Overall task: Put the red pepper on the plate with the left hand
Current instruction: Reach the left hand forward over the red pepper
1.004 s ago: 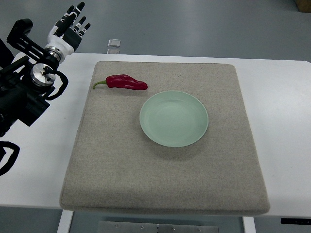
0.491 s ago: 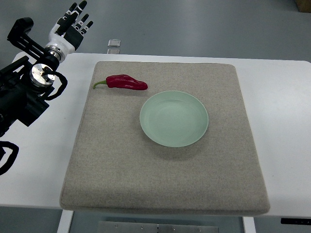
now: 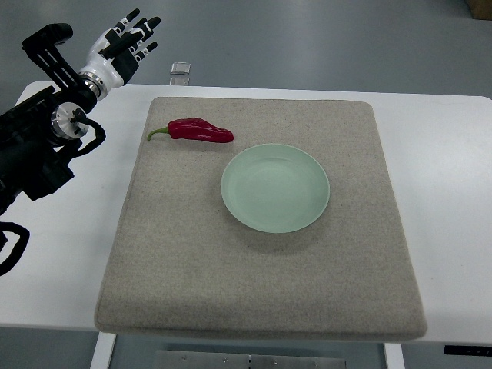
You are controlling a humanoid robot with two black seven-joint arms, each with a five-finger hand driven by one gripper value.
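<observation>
The robot's left gripper needs to close on the red pepper's thick end (image 3: 183,128) next to its green stem, leaving the pointed end sticking out toward the plate.
A red pepper (image 3: 200,131) with a green stem lies on the grey mat (image 3: 261,277), at its far left. A pale green plate (image 3: 275,187) sits empty on the mat, just right of and nearer than the pepper. My left hand (image 3: 127,40) is raised above the table's far left corner, fingers spread and empty, well left of and beyond the pepper. The right arm is out of view.
The mat lies on a white table (image 3: 450,200). A small clear object (image 3: 181,70) sits at the table's far edge, beyond the mat. My black left arm (image 3: 34,154) covers the table's left side.
My left hand has swung to the right and slightly nearer, toward the mat's far left corner. Pepper and plate have not moved.
</observation>
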